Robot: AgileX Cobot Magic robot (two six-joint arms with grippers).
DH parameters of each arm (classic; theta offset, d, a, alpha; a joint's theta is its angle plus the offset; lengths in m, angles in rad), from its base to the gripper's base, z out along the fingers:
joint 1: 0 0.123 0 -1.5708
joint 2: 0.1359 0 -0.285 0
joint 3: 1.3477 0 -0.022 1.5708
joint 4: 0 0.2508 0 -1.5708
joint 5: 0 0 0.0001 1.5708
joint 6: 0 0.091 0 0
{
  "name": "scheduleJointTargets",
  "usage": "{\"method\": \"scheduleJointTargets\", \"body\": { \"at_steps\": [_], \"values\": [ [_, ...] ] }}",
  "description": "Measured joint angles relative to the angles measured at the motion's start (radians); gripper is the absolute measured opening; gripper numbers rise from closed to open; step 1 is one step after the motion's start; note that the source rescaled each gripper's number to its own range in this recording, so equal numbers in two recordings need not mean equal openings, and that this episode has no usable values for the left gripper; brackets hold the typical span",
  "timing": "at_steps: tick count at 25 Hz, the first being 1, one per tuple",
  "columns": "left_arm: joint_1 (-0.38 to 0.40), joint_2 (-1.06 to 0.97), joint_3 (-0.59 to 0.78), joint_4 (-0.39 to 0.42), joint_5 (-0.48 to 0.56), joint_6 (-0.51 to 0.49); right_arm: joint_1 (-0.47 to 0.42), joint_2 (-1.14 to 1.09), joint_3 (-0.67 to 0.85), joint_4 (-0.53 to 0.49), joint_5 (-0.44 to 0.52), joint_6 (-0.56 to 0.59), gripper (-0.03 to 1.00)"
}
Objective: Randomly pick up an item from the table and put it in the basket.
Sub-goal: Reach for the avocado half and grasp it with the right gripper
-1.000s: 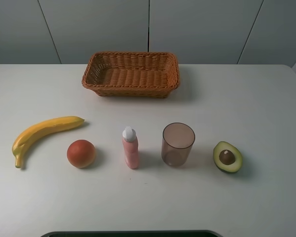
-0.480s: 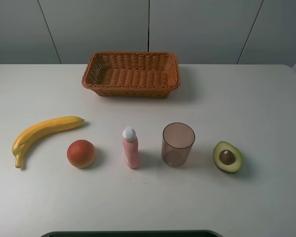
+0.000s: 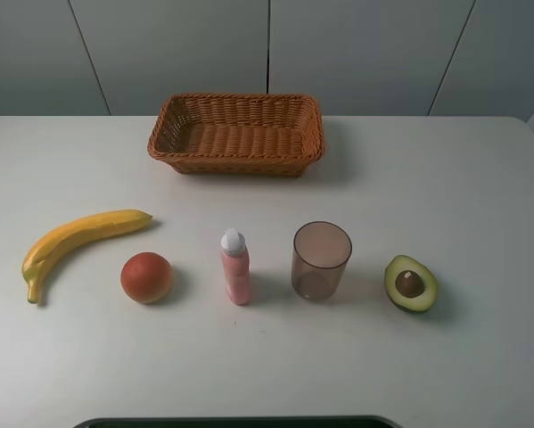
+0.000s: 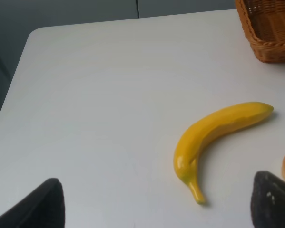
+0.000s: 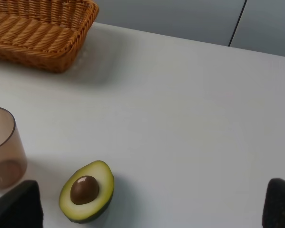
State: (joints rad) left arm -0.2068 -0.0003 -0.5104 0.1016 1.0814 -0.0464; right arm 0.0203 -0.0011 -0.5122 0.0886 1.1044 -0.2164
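The halved avocado is next for my right gripper, which should go to it and close across its wide part [image 3: 411,285] [image 5: 85,192], with the brown pit between the fingers.
The halved avocado [image 3: 411,283] lies cut side up on the white table [image 3: 463,178] at the front right, its brown pit showing. It also shows in the right wrist view [image 5: 87,191]. The brown wicker basket [image 3: 236,134] stands empty at the back centre; parts of it show in the right wrist view [image 5: 37,33] and the left wrist view [image 4: 268,28]. My right gripper [image 5: 147,209] is open, its fingertips [image 5: 16,206] wide apart, short of the avocado. My left gripper [image 4: 154,209] is open near the banana. Neither arm shows in the exterior high view.
A yellow banana [image 3: 75,239] lies at the front left. An orange-red round fruit [image 3: 146,277], a pink bottle with a white cap [image 3: 234,267] and a translucent brown cup [image 3: 321,260] stand in a row left of the avocado.
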Motion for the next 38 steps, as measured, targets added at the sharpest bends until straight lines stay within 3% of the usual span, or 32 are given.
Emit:
{"method": "scheduleJointTargets", "body": {
  "at_steps": [26,33,38],
  "values": [
    [0.000,0.000,0.000,0.000,0.000,0.000,0.000,0.011,-0.023,0.004,-0.028,0.035,1.00],
    [0.000,0.000,0.000,0.000,0.000,0.000,0.000,0.423,-0.288,0.013,-0.014,0.048,1.00],
    [0.000,0.000,0.000,0.000,0.000,0.000,0.000,0.779,-0.443,0.087,-0.001,0.031,1.00]
  ]
}}
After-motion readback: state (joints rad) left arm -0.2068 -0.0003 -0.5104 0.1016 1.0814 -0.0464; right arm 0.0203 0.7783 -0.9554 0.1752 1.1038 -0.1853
